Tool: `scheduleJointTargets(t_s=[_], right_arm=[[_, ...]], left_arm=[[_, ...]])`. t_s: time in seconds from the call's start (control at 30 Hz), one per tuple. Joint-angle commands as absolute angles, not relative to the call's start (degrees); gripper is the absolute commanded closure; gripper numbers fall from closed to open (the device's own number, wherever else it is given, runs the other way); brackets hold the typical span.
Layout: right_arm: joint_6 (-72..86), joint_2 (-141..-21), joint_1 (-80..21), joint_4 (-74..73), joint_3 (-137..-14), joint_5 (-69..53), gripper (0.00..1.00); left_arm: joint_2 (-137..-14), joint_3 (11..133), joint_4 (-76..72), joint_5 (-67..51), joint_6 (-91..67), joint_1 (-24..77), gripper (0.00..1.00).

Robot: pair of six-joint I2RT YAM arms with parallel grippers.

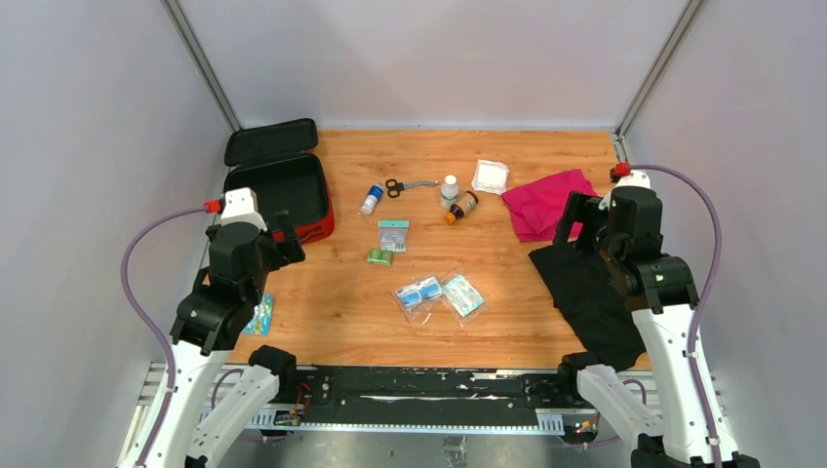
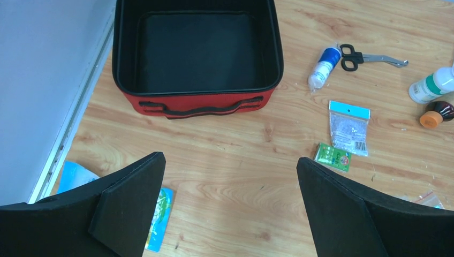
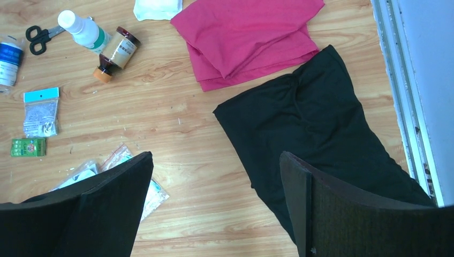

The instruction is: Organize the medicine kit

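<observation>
The robot's left gripper will next move to the blue packet in front of the medicine kit and close on the packet's kit-side long edge (image 1: 264, 297) (image 2: 165, 189).
The medicine kit (image 1: 314, 232) is a red zip case standing open at the table's far left, its lid (image 1: 271, 141) laid back. The left wrist view shows its red front wall (image 2: 198, 101) and nothing inside on the black lining. My left gripper (image 1: 291, 239) hovers just in front of the case, open, with bare wood between its fingers (image 2: 230, 158). My right gripper (image 1: 575, 219) hangs open at the right, above the far-left edge of a black cloth (image 3: 310, 123), holding nothing (image 3: 215, 154).
Loose on the wood lie scissors (image 1: 408, 185), a plastic-wrapped blue-and-white roll (image 1: 372, 199), a white bottle (image 1: 449, 188), a brown bottle (image 1: 462, 207), a gauze pad (image 1: 490, 176), a magenta cloth (image 1: 546, 203), a clear bag (image 1: 394, 235), a green packet (image 1: 379, 257), two plastic pouches (image 1: 419, 292) and a blue packet (image 1: 259, 315).
</observation>
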State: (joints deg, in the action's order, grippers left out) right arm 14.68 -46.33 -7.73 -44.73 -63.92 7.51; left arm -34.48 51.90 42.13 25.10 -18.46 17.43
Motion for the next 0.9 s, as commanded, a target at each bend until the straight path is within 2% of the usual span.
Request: scheduleJointTargets(t_s=[0.0, 0.27, 0.53, 0.73, 0.87], right_arm=[[17.36, -45.88, -7.12, -43.33, -62.91, 6.01, 0.08], [18.07, -48.5, -7.12, -42.45, -62.64, 0.95, 0.09], [18.84, -52.27, -7.16, -41.08, -61.83, -11.44, 0.13], [20.35, -58.71, -7.55, -39.75, -58.42, -22.78, 0.23], [21.62, -63.26, -12.46, -37.12, -54.23, -24.01, 0.26]], left_arm=[[-35.57, 51.15, 40.82, 25.75, -18.29, 17.05, 0.0], [-34.36, 49.4, 40.83, 26.8, -18.45, 17.04, 0.0], [-35.68, 48.33, 39.65, 23.11, -17.78, 17.04, 0.0], [-40.42, 48.98, 39.56, 18.22, -18.0, 17.0, 0.0], [-44.62, 48.53, 39.21, 14.58, -21.38, 17.05, 0.0]])
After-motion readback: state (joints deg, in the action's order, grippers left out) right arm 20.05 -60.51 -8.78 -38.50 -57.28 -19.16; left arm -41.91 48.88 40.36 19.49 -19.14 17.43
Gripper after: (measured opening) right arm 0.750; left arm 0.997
